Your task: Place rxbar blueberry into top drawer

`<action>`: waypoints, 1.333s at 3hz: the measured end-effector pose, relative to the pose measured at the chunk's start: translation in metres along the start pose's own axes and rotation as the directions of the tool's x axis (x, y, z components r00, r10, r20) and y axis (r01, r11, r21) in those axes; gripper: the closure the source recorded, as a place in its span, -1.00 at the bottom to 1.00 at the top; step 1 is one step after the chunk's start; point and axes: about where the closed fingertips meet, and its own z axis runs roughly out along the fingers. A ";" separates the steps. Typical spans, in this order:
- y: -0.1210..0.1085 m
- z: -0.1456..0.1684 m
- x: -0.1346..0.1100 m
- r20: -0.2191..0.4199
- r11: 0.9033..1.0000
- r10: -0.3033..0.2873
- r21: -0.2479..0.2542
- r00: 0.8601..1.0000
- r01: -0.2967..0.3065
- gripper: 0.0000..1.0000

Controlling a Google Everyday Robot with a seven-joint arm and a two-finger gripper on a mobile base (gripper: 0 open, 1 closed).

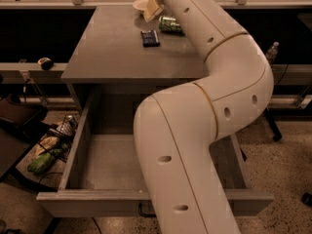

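The robot's gripper will next go to the rxbar blueberry's far half [149,35], the one nearer the white bowl, and close there.
The rxbar blueberry [150,38], a dark navy flat bar, lies on the grey cabinet top [112,48] near its back. My gripper [152,9] hangs at the far end of the cabinet top, just behind and above the bar, and does not touch it. The top drawer [78,145] is pulled wide open below the cabinet top, and its speckled floor holds nothing that I can see. Its black pull handle [143,210] shows under the front panel. My white arm [209,106] crosses over the drawer's right half and hides it.
A green soda can [170,25] lies on its side right of the bar, close to my arm. A white bowl [141,5] sits behind the gripper. A wire basket with bags [51,147] stands on the floor left of the drawer. A plastic bottle [272,52] stands at the right.
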 end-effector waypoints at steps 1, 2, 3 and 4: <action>0.015 -0.001 0.001 -0.009 0.993 0.113 0.017 0.994 -0.113 -1.00; 0.030 -0.007 0.009 -0.006 0.980 0.201 -0.003 0.980 -0.201 -1.00; 0.043 -0.006 0.034 -0.002 0.947 0.306 -0.103 0.952 -0.304 -1.00; 0.045 0.009 0.051 -0.002 0.919 0.362 -0.166 0.932 -0.358 -1.00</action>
